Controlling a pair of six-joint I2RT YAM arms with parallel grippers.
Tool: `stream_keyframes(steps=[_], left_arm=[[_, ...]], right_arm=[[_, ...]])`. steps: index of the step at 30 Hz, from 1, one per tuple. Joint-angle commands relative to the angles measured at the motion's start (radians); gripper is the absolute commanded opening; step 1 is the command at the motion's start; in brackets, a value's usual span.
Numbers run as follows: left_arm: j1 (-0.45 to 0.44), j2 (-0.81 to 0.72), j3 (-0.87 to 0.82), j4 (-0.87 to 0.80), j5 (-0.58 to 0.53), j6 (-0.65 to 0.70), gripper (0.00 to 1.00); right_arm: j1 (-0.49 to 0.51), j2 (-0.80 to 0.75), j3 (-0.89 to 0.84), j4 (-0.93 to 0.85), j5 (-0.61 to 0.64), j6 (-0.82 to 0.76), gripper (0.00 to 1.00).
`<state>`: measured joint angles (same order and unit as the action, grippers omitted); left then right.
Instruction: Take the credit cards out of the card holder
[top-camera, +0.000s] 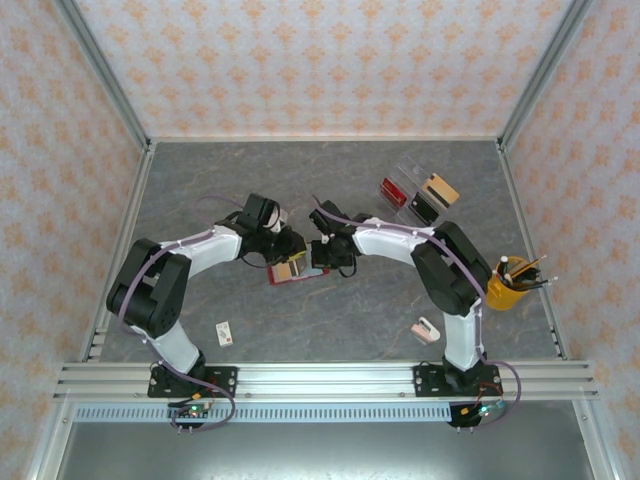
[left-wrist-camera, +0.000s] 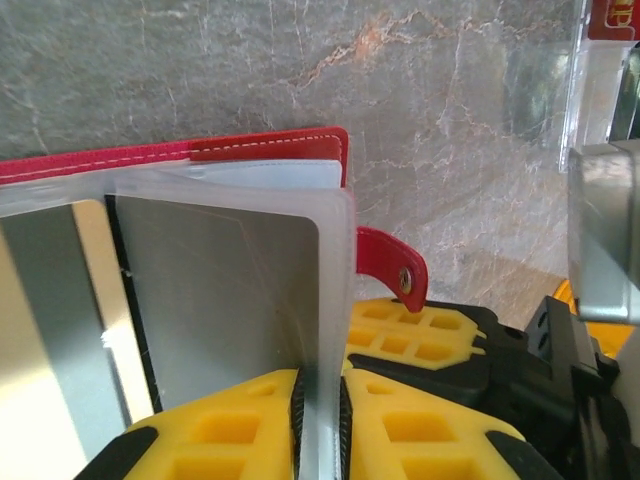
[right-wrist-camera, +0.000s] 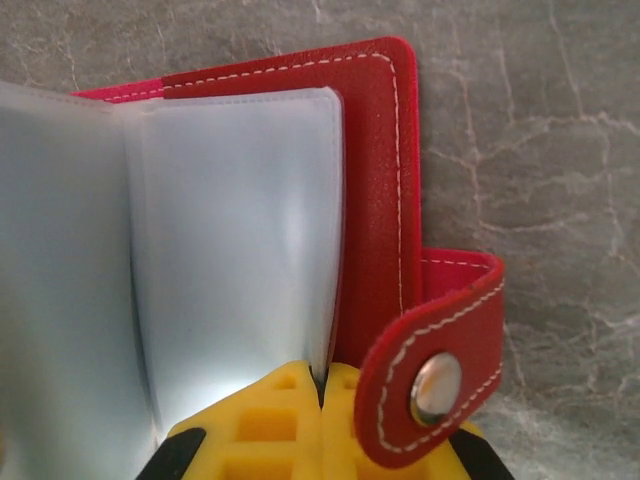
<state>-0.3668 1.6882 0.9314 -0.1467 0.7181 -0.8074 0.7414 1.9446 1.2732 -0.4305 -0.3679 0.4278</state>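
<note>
The tan card is still in its sleeve, so once my left gripper lets go of the grey card's sleeve, it should hold the tan card's sleeve (left-wrist-camera: 40, 340) while my right gripper pulls the tan card out.
The red card holder (top-camera: 277, 279) lies open mid-table between both arms. In the left wrist view its red cover (left-wrist-camera: 170, 152) stands behind clear sleeves; a silvery-grey credit card (left-wrist-camera: 220, 290) sits in one sleeve and a tan credit card (left-wrist-camera: 40, 360) shows at the left. My left gripper (left-wrist-camera: 320, 425) is slightly open around the edge of that sleeve with the grey card in it. My right gripper (right-wrist-camera: 322, 390) is shut on a clear sleeve right beside the red cover (right-wrist-camera: 385, 180), with the snap strap (right-wrist-camera: 440, 380) curling over its right finger. From above, the left gripper (top-camera: 291, 257) and right gripper (top-camera: 309, 262) nearly touch.
A clear plastic tray (top-camera: 409, 170) at the back right holds a dark-red block (top-camera: 393, 192) and cards. A yellow cup of pens (top-camera: 510, 287) stands at the right edge. A tiny white card (top-camera: 226, 333) and a pale pink object (top-camera: 426, 330) lie near the front.
</note>
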Motion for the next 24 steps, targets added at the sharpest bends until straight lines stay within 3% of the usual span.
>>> stream_keyframes(steps=[1,6,12,20,24], left_arm=[[-0.002,0.011,0.029,0.024,0.012,-0.013,0.22],[0.0,-0.022,0.038,-0.025,-0.031,-0.006,0.32],[0.02,-0.078,0.015,-0.051,-0.1,-0.017,0.43],[0.022,-0.054,-0.019,0.017,-0.072,-0.06,0.45],[0.023,-0.05,-0.014,-0.013,-0.112,-0.061,0.42]], right_arm=[[-0.02,-0.063,-0.042,-0.002,0.015,0.034,0.05],[-0.036,-0.16,-0.104,0.041,0.079,0.036,0.18],[-0.036,-0.224,-0.124,0.071,0.092,0.005,0.24],[-0.001,-0.257,-0.114,0.1,0.098,-0.044,0.29],[0.01,-0.236,-0.095,0.104,0.075,-0.054,0.3]])
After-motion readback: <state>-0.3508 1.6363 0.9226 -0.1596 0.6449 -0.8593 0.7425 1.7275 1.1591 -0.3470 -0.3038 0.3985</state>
